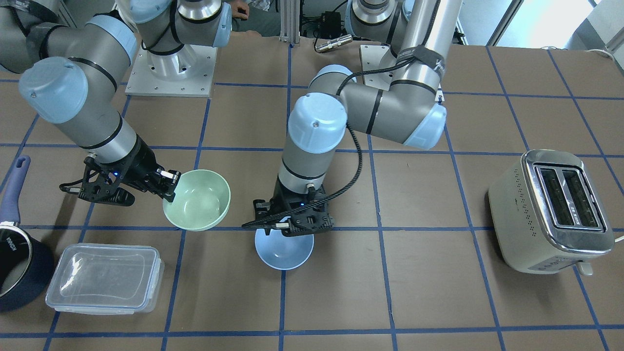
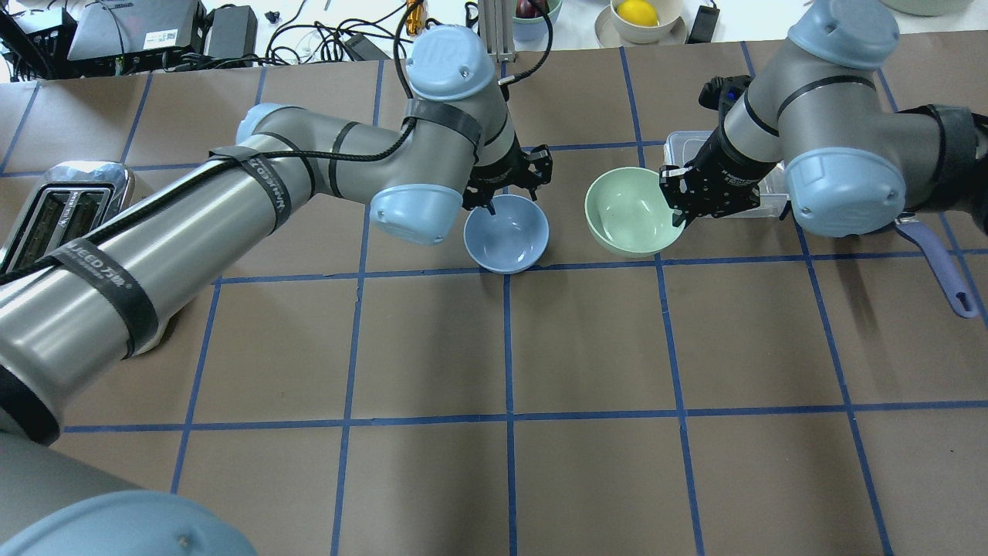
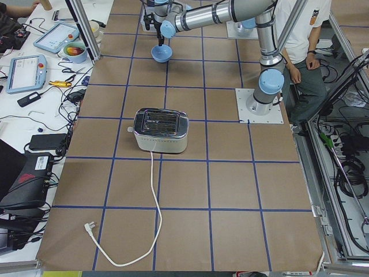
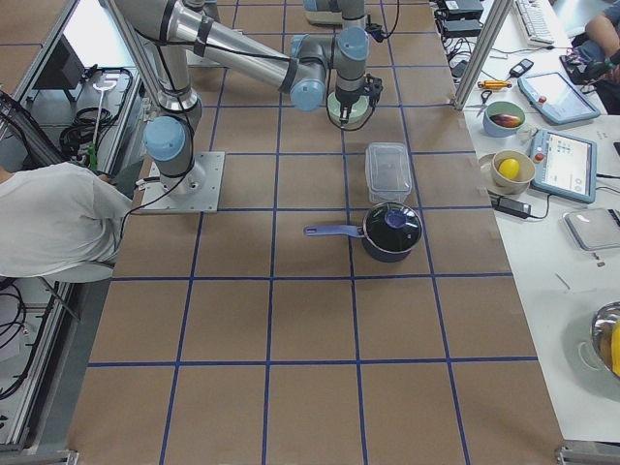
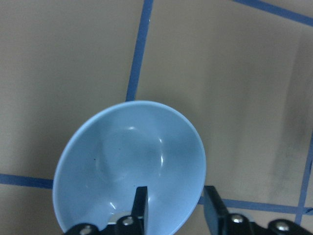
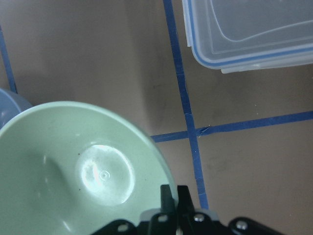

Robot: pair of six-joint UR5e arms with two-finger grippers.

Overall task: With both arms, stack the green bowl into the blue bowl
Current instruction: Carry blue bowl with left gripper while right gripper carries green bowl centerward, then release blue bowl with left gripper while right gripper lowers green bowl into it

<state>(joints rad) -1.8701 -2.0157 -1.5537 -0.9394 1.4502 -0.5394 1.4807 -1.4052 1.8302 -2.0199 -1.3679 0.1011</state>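
My right gripper will release the green bowl, now tilted and held by its rim, inside the blue bowl (image 1: 283,237) under my left gripper.
The green bowl (image 1: 197,200) (image 2: 629,212) is tilted and held by its rim in my right gripper (image 1: 168,187) (image 2: 679,208), which is shut on it; the right wrist view shows the fingers pinched on the rim (image 6: 171,196). The blue bowl (image 1: 284,253) (image 2: 505,235) sits on the table just beside it. My left gripper (image 1: 280,226) (image 2: 492,202) is at the blue bowl's far rim. In the left wrist view its fingers (image 5: 142,200) straddle the rim, one inside the blue bowl (image 5: 127,161) and one outside, with a clear gap between them.
A clear lidded plastic container (image 1: 105,278) (image 6: 249,29) lies beyond the green bowl, with a dark navy saucepan (image 1: 19,263) next to it. A toaster (image 1: 551,212) (image 3: 160,130) stands at the table's other end. Operators sit behind the robot.
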